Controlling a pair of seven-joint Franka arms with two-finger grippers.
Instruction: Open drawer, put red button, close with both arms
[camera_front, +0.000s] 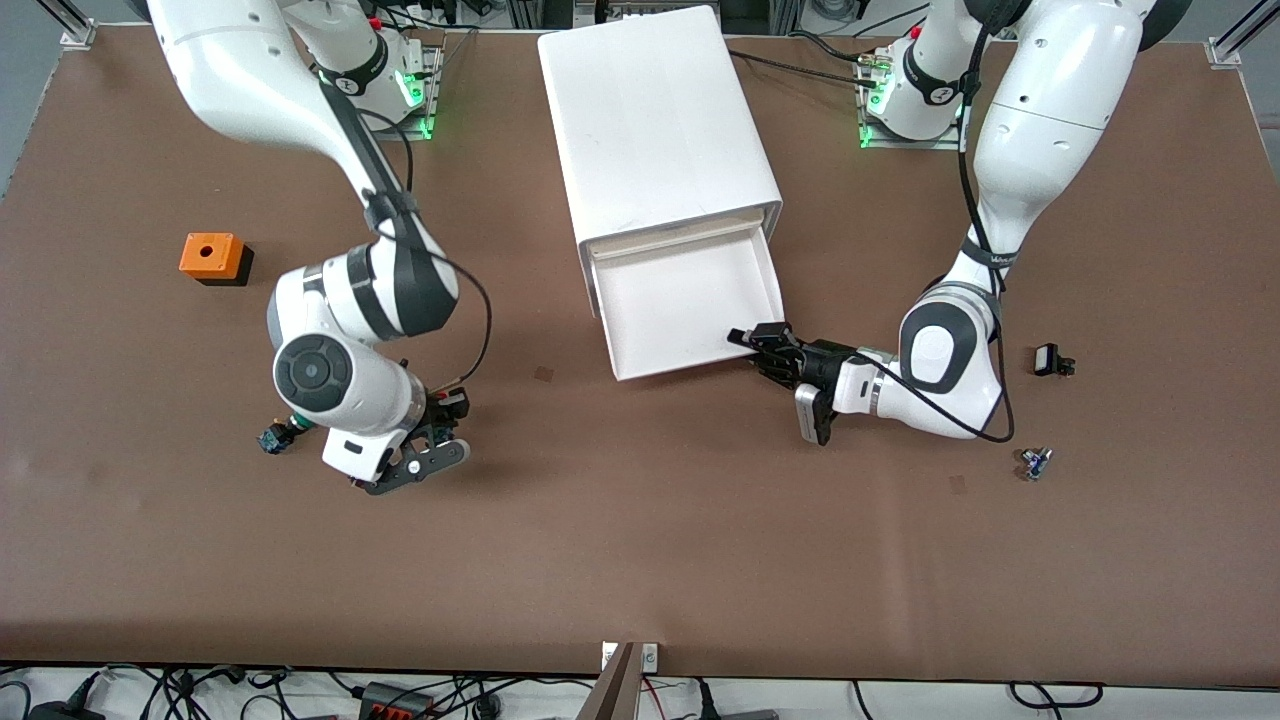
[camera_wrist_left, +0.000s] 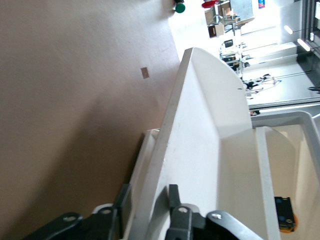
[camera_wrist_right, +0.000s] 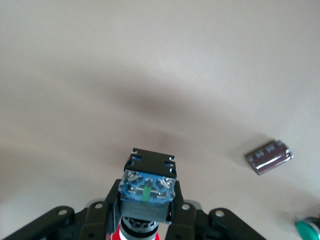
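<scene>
The red button will go down on the open drawer's bottom, near its middle (camera_front: 705, 316), from my right gripper.
The white cabinet (camera_front: 655, 120) stands at the table's middle with its top drawer (camera_front: 690, 300) pulled out toward the front camera. The drawer shows a black and orange part toward its back. My left gripper (camera_front: 762, 347) is open at the drawer's front corner toward the left arm's end. In the left wrist view (camera_wrist_left: 145, 205) one finger (camera_wrist_left: 173, 197) is inside the drawer's front wall (camera_wrist_left: 200, 125) and the other outside. My right gripper (camera_front: 453, 405) is shut on the red button (camera_front: 458, 397), low over the table toward the right arm's end. The right wrist view shows its blue and black body (camera_wrist_right: 148, 187) between the fingers.
A green-capped button (camera_front: 275, 438) lies on the table beside the right arm's hand. An orange cube (camera_front: 212, 257) sits toward the right arm's end. Two small dark parts (camera_front: 1050, 360) (camera_front: 1035, 462) lie toward the left arm's end.
</scene>
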